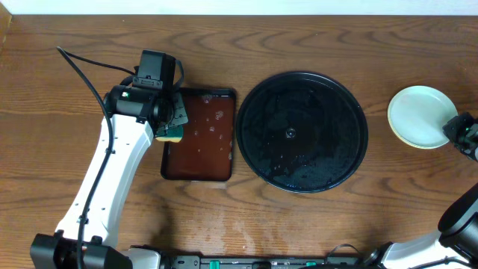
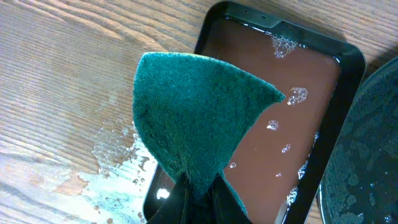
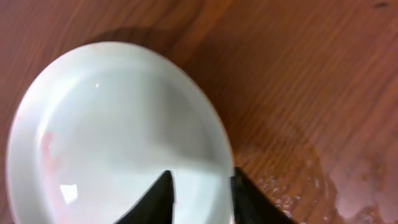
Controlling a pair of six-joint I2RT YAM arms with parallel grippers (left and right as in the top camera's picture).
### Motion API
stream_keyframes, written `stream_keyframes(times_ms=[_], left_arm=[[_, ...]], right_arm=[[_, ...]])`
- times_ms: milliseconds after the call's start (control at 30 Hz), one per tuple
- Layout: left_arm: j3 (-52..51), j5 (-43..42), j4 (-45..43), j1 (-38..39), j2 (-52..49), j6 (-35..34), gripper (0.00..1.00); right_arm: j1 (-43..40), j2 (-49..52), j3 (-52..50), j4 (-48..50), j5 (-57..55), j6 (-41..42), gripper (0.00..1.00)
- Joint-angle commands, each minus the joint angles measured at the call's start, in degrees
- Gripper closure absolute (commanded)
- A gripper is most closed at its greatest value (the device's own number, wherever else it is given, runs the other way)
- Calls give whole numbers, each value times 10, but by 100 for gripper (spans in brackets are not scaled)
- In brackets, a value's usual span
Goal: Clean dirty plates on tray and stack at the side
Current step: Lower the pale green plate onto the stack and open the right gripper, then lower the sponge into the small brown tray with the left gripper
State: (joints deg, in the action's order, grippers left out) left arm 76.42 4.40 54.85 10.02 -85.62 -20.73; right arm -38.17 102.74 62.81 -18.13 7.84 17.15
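Note:
Next, I let go of the green sponge with my left gripper inside the brown tray [image 1: 192, 135] [image 2: 227, 132], nearer the brown tray's edge away from the black tray.
At the far right of the table lies a pale mint-white plate [image 1: 418, 113], with a pale yellow edge showing under its near side. My right gripper [image 1: 451, 128] is at its right rim. In the right wrist view the plate [image 3: 118, 118] shows a faint pink tinge near its left edge, and the right gripper [image 3: 203, 174] is open, one finger inside the rim and one outside. The black tray [image 1: 328, 112] sits mid-table, wet and bare. My left gripper [image 2: 200, 191] is shut on a green sponge [image 2: 199, 106], held over the left edge of the brown tray.
A rectangular dark-brown tray [image 1: 202, 92] of soapy water lies left of the black tray [image 2: 367, 155]. Its rim [image 2: 348, 57] almost touches the black one. Foamy puddles [image 2: 115, 149] wet the wood beside it, and droplets [image 3: 298, 186] wet the wood right of the plate.

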Motion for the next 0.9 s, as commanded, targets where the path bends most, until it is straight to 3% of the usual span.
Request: stream_keyframes(times_ms=[0,200,500,867], left_arm=[[-2,-7,-9,1,-1,9,92],[-4,-54,-33,1,-1,53,92],[-31,-56,-54,1,-3,61,92],[-163,-96,-213,1,-10,61,92]], right_arm=[[2,2,-3,1,93,-2,65],[31,2,-3,-3,199,-43,66],[127,2,-3,-64,196,-79,65],[252,2,-3,-70,188,-96,62]])
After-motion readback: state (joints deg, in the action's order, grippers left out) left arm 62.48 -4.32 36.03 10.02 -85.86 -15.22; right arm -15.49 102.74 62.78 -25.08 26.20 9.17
